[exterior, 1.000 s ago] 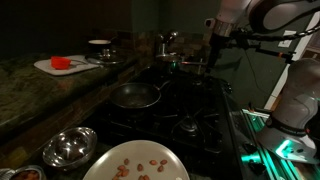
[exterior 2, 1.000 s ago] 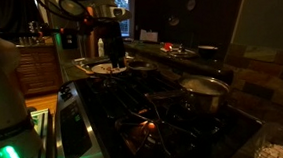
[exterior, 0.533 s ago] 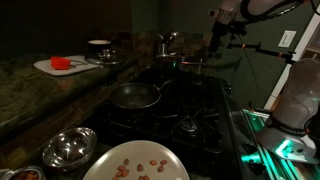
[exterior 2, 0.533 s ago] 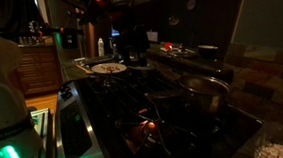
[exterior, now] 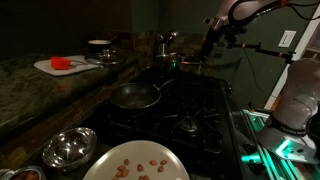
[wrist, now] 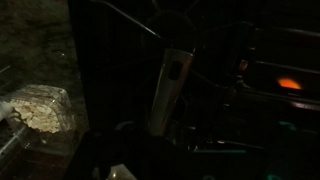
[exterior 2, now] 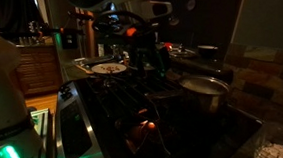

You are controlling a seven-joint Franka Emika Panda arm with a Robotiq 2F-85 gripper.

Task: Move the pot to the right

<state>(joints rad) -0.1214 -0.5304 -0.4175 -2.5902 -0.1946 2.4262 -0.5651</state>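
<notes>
The pot's long handle point(exterior: 192, 63) point(wrist: 168, 95) at the far end of the stove is next, and my gripper should go there and close on it.
The pot point(exterior 2: 205, 88) is a small shiny silver cylinder on a back burner of the dark stove; it shows small and dim in an exterior view point(exterior: 188, 63). A long pale handle point(wrist: 172, 85) crosses the wrist view, which is very dark. My gripper point(exterior: 209, 52) hangs just above and beside the pot at the far end of the stove, apart from it. In an exterior view it point(exterior 2: 151, 52) is a dark shape to the left of the pot. The jaws are too dark to read.
A dark frying pan point(exterior: 135, 95) sits on the middle burner. A steel bowl point(exterior: 68, 147) and a plate of nuts point(exterior: 135, 163) stand at the stove's near end. A cutting board point(exterior: 62, 64) lies on the counter. A plastic container point(wrist: 38, 105) stands beside the stove.
The arm has swung over the stove toward the pot and the gripper has come lower. The pot and the pan have not moved.
</notes>
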